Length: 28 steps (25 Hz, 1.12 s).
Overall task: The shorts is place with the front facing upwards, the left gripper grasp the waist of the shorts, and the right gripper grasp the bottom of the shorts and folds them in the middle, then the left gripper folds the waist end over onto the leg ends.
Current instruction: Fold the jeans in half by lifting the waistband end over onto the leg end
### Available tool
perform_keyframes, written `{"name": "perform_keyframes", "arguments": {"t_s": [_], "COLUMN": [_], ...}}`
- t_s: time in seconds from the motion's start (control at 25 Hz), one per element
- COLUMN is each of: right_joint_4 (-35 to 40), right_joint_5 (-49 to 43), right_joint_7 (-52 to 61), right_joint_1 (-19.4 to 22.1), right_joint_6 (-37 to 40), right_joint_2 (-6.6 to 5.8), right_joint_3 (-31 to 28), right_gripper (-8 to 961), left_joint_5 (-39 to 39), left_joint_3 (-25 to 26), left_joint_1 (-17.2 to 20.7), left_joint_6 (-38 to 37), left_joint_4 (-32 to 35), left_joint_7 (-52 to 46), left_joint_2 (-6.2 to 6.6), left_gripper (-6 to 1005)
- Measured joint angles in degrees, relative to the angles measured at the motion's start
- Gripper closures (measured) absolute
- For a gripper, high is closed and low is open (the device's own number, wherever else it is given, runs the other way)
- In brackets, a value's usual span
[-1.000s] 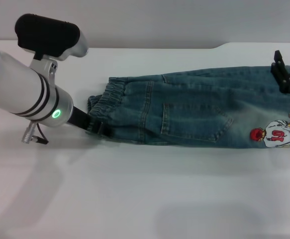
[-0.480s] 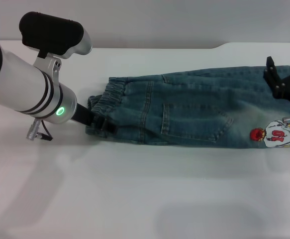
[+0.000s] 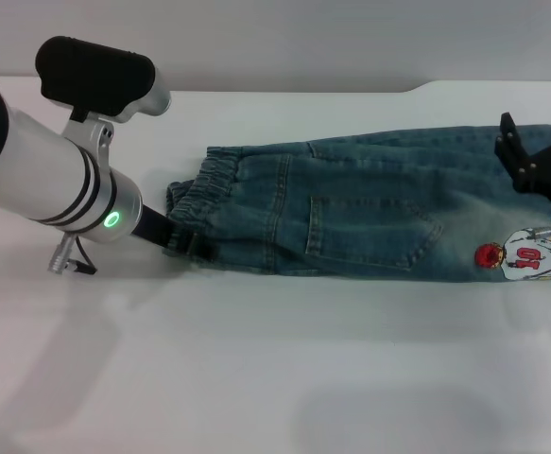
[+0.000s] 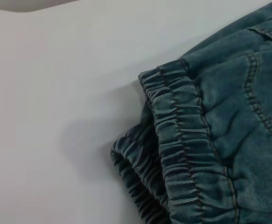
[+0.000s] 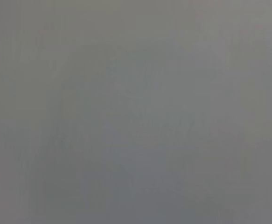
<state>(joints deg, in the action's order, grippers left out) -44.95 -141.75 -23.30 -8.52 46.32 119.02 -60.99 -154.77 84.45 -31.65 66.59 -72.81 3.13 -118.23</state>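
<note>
I close my right gripper next on the middle of the shorts, at the bottom end of the patch pocket point(image 3: 413, 227).
The blue denim shorts point(image 3: 370, 213) lie flat on the white table point(image 3: 256, 359), doubled lengthwise, with a patch pocket on top. The waist of the shorts point(image 3: 199, 194) points left; its gathered band shows in the middle of the left wrist view point(image 4: 182, 154), with bare table to its left. The bottom of the shorts point(image 3: 540, 251), with a red-white cartoon print, reaches the right edge of the head view. My left gripper point(image 3: 182, 240) sits low against the near corner of the waist. My right gripper point(image 3: 538, 118) hovers open over the leg end, holding nothing. The right wrist view shows only plain grey.
The table's far edge point(image 3: 284, 92) runs behind the shorts, with a grey wall beyond. Bare white tabletop spreads in front of the shorts and to their left.
The right gripper has moved a little left over the leg end. The left arm edged right toward the waist, then back slightly. The shorts have not moved.
</note>
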Motion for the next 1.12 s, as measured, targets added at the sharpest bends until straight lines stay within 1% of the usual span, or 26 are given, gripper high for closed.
{"name": "perform_keyframes", "arguments": {"t_s": [0.24,0.32,0.44,0.64,0.68,0.76,0.88,1.12], "right_joint_4": [-0.66,-0.88,-2.05,-3.37,-3.48,-3.53,-3.56,-3.57], "right_joint_5": [0.1,0.11,0.13,-0.02,-0.05,-0.08,-0.1,-0.1], "right_joint_7": [0.02,0.01,-0.01,-0.25,-0.3,-0.35,-0.39,-0.42], "right_joint_1": [0.58,0.8,1.79,2.75,2.85,2.92,3.01,3.01], "right_joint_6": [-0.01,-0.01,-0.01,0.0,0.0,0.0,0.0,-0.02], "right_joint_2": [-0.02,-0.02,-0.02,-0.13,-0.16,-0.19,-0.2,-0.2], "right_joint_3": [0.06,0.07,0.08,0.04,0.03,0.02,0.01,-0.01], "right_gripper": [213,214,214,214,214,213,213,213], "left_joint_5": [0.92,3.26,3.73,4.46,4.46,5.13,5.16,5.19], "left_joint_3": [0.01,0.05,0.07,0.01,0.01,0.01,0.06,0.35], "left_joint_1": [0.01,-0.17,-0.51,-0.28,-0.28,1.0,1.46,1.56], "left_joint_6": [-1.47,-2.69,-3.06,-3.68,-3.68,-4.62,-4.54,-3.8], "left_joint_4": [0.75,2.16,3.1,2.44,2.44,0.76,0.35,-0.13], "left_joint_7": [0.85,2.12,2.38,3.56,3.56,4.36,4.21,4.4], "left_joint_2": [-0.01,0.0,0.01,0.02,0.02,0.02,0.05,0.13], "left_gripper": [161,162,163,165,186,227,290,547]}}
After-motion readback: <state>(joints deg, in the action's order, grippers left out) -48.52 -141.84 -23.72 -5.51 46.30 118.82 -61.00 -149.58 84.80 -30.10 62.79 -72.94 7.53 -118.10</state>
